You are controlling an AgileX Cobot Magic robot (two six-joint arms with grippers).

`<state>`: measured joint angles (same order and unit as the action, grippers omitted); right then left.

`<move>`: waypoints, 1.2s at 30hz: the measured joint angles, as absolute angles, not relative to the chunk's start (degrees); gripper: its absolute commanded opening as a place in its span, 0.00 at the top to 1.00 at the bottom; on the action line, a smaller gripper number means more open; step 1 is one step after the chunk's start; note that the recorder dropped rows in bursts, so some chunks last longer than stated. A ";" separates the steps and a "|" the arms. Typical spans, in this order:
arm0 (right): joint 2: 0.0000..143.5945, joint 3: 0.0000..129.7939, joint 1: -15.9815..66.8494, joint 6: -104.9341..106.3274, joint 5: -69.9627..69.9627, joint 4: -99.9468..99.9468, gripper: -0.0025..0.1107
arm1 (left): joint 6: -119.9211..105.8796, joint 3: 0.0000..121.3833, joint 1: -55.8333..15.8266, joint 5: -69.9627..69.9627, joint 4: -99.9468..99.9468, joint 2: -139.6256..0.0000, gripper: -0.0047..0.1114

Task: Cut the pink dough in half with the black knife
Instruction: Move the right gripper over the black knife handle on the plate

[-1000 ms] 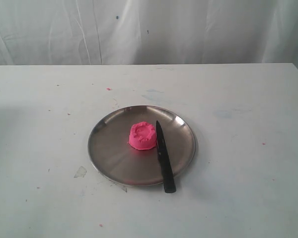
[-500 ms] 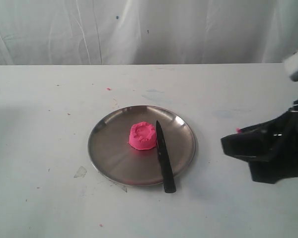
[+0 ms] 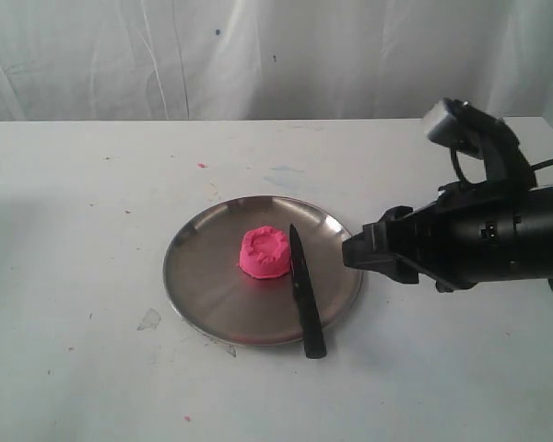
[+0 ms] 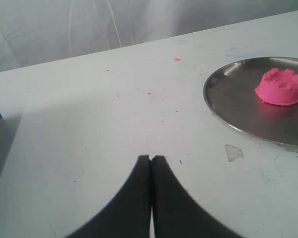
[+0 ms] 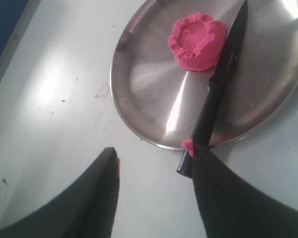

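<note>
The black knife is next for my right gripper, which should go to it and close on its handle's middle (image 3: 307, 308) (image 5: 205, 123), just inside the steel plate's near rim.
The pink dough (image 3: 264, 251) is one round mound with a dented top, in the middle of a steel plate (image 3: 203, 276). Just right of it lies the black knife (image 3: 304, 293), blade on the plate and handle end over the near rim. My right gripper (image 3: 355, 250) hovers at the plate's right rim. In the right wrist view it (image 5: 153, 151) is open and empty, with the dough (image 5: 197, 40) and the knife (image 5: 219, 87) ahead of it and a pink crumb on one fingertip (image 5: 188, 145). My left gripper (image 4: 151, 157) is shut over bare table, left of the plate (image 4: 228, 99) and the dough (image 4: 281, 87).
A small torn scrap (image 3: 148, 319) lies on the white table (image 3: 74, 230) left of the plate's near rim. Tiny pink crumbs dot the table. A white curtain (image 3: 258, 55) hangs behind the far edge. Something blue (image 5: 5, 20) shows past the table edge.
My right arm has come in from the right and moved left to the plate's rim, and its jaws have opened. Dough, knife and plate have not moved.
</note>
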<state>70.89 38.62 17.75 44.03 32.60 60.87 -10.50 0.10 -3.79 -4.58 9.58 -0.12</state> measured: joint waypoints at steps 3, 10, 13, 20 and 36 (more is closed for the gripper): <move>74.21 39.08 17.69 45.17 32.17 61.25 0.59 | -10.50 0.10 -3.79 -4.58 9.58 -0.12 0.96; 83.31 43.96 17.69 45.59 31.93 61.50 0.59 | -10.50 0.10 -3.79 -4.58 9.58 -0.12 0.96; 86.17 46.40 17.69 45.59 32.19 61.60 0.59 | -10.50 0.10 -3.79 -4.58 9.58 -0.12 0.96; 90.25 48.37 17.69 45.59 31.50 61.73 0.59 | -10.50 0.10 -3.79 -4.58 9.58 -0.12 0.96; 90.47 48.09 17.32 45.59 32.40 65.68 0.59 | -10.50 0.10 -3.79 -4.58 9.58 -0.12 0.96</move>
